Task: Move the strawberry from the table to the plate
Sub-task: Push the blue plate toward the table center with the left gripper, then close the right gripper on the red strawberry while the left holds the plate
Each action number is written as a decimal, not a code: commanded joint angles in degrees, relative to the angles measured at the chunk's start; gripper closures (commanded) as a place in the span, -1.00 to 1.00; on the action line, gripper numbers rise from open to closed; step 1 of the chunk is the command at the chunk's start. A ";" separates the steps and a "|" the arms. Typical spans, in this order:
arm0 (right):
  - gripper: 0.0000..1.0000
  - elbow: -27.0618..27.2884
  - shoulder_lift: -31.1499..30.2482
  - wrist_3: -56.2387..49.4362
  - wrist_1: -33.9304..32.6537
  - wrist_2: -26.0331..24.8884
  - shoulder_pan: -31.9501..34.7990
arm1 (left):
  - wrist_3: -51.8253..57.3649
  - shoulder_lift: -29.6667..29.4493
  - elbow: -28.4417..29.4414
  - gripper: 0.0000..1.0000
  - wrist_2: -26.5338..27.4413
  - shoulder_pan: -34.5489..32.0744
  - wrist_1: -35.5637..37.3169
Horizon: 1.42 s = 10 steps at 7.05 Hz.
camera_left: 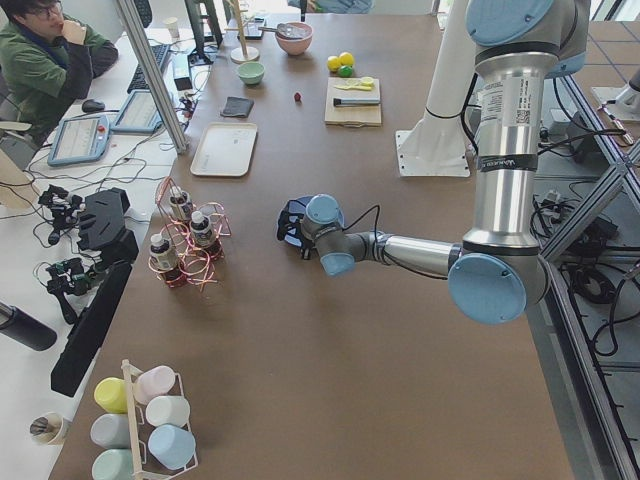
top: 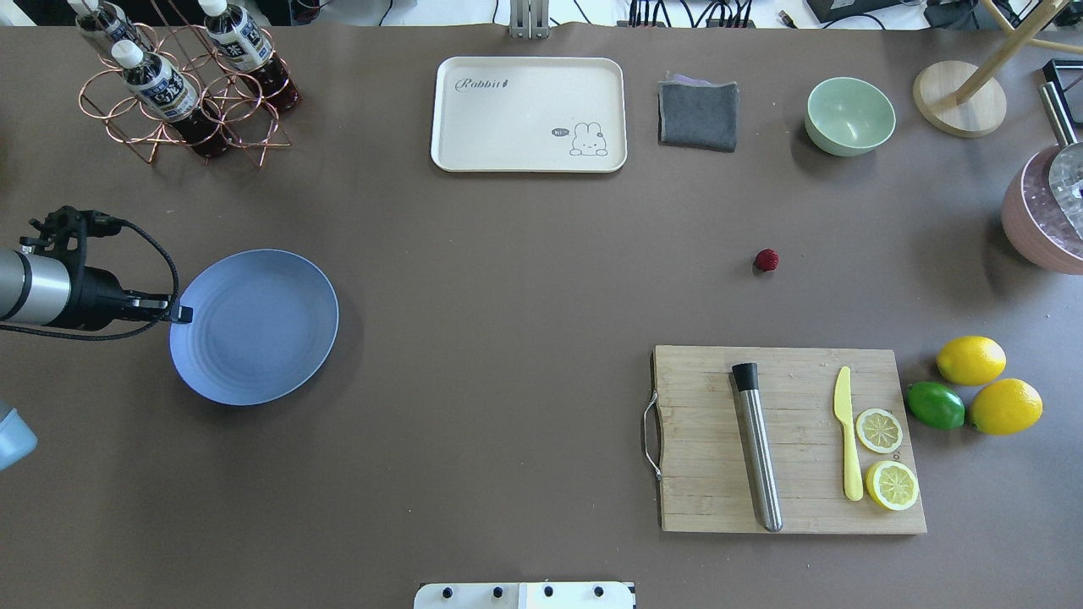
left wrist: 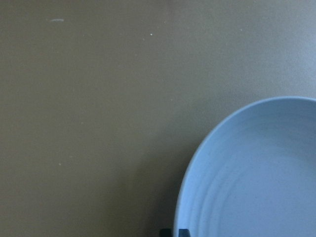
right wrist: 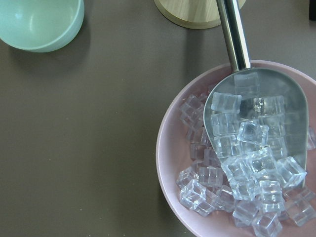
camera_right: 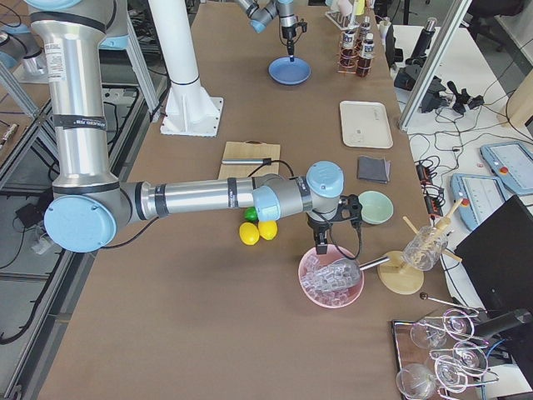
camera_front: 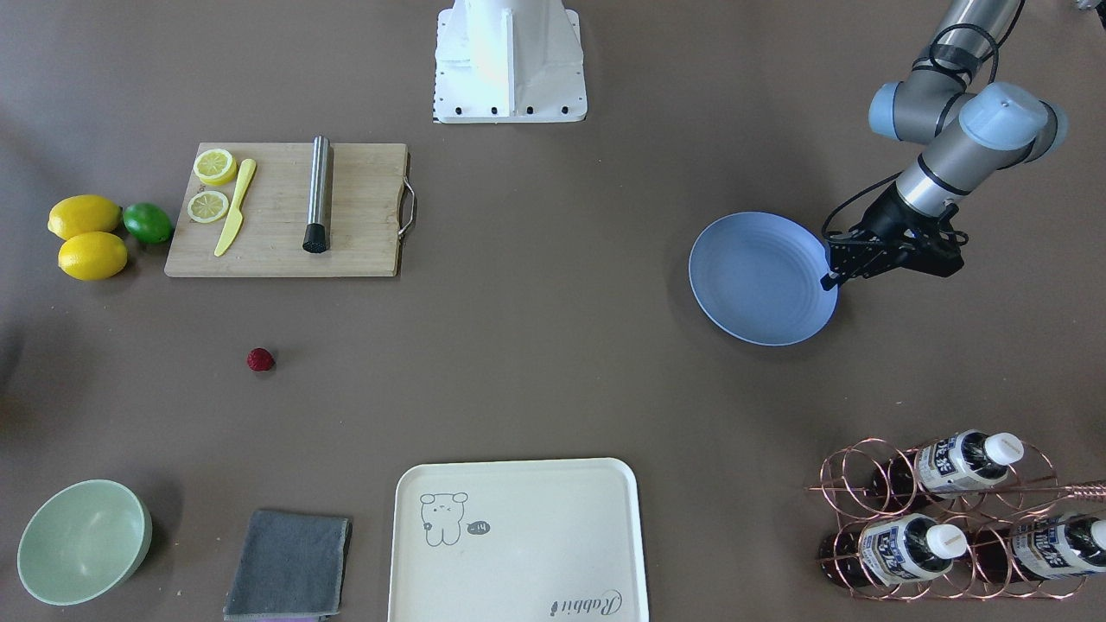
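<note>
Next, my left gripper releases the blue plate on the bare table (camera_front: 494,263) beside the cutting board's metal handle. The plate now lies empty far across the table.
The strawberry (camera_front: 260,359) (top: 766,260) is a tiny dark-red berry lying alone on the grey-brown table (camera_front: 553,345), in front of the cutting board. The blue plate (camera_front: 760,278) (top: 254,326) lies empty far across the table. My left gripper (camera_front: 832,278) (top: 182,315) is at the plate's outer rim with its fingers nearly closed on either side of it. The left wrist view shows the plate (left wrist: 256,173) and two dark fingertips (left wrist: 166,232) at the bottom edge. My right gripper (camera_right: 321,244) hangs over a pink bowl of ice, far from the strawberry. I cannot tell if it is open or shut.
A wooden cutting board (camera_front: 285,212) holds lemon slices, a yellow knife and a steel muddler. Two lemons and a lime (camera_front: 148,222) lie beside it. A green bowl (camera_front: 82,540), grey cloth (camera_front: 289,564), cream tray (camera_front: 518,540) and a copper bottle rack (camera_front: 950,518) line the near edge.
</note>
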 commanded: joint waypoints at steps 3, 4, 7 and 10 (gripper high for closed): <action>-1.00 1.04 9.67 16.40 0.47 -0.49 -10.19 | -4.60 -6.20 -13.29 1.00 -8.62 -5.73 18.95; -1.00 3.14 10.12 19.87 0.39 -3.80 -13.62 | -9.51 -9.09 -13.49 1.00 -7.58 -3.46 20.03; -1.00 5.36 12.31 32.44 0.57 -11.73 -22.94 | -24.29 -21.46 -13.40 1.00 10.31 13.57 27.02; -1.00 3.34 13.03 38.35 5.75 -17.70 -29.63 | -27.49 -28.00 -8.34 1.00 22.56 24.07 29.54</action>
